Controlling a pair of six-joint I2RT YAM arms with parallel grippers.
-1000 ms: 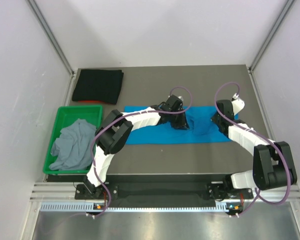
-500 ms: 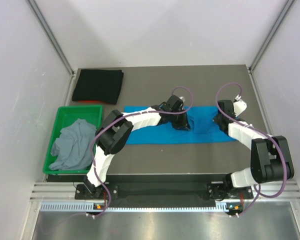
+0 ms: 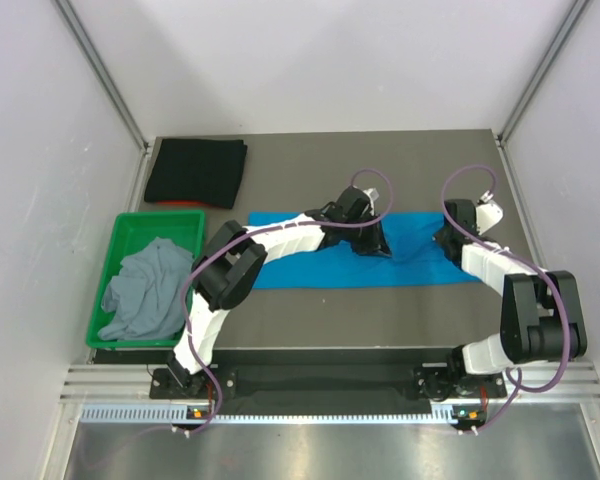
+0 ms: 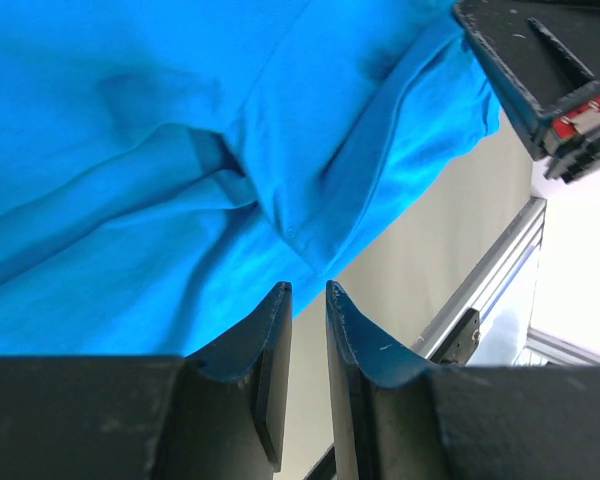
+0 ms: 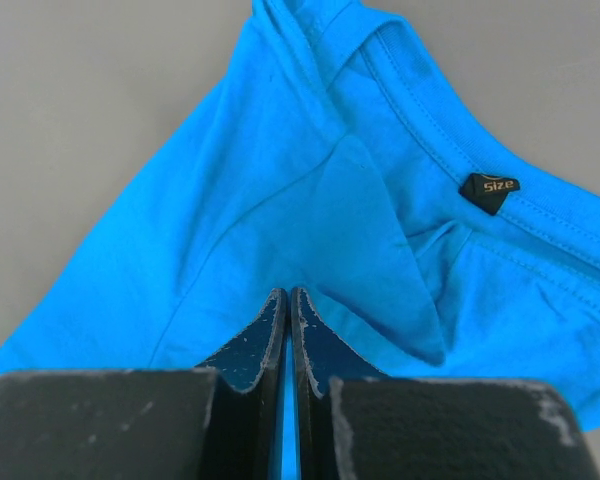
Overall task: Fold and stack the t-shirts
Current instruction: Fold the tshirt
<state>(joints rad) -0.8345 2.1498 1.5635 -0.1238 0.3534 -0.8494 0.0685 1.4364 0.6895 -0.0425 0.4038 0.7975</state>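
Observation:
The folded-in sleeve of the blue t-shirt lies at a slant over rumpled cloth, so the robot's left gripper will open, pinch the sleeve's end corner (image 4: 315, 258) and pull it flat.
A bright blue t-shirt (image 3: 310, 265) lies spread left to right across the middle of the grey table (image 3: 400, 165). My left gripper (image 3: 377, 243) hovers over the shirt's middle. In the left wrist view its jaws (image 4: 306, 292) stand a narrow gap apart with table showing between them, and rumpled blue cloth (image 4: 130, 150) lies just beyond the tips. My right gripper (image 3: 448, 240) is at the shirt's right end. In the right wrist view it (image 5: 287, 295) is shut on a thin fold of the blue shirt (image 5: 280, 200) near the collar and its black size label (image 5: 489, 188).
A folded black shirt (image 3: 195, 172) lies at the back left with something red-orange under its near edge. A green bin (image 3: 130, 226) at the left holds a crumpled grey t-shirt (image 3: 145, 290). The right arm's black wrist (image 4: 540, 70) is close to the left gripper.
My right gripper has moved to the right with the shirt's end, drawing the right part flatter and wider. My left gripper has shifted slightly to the right over the shirt.

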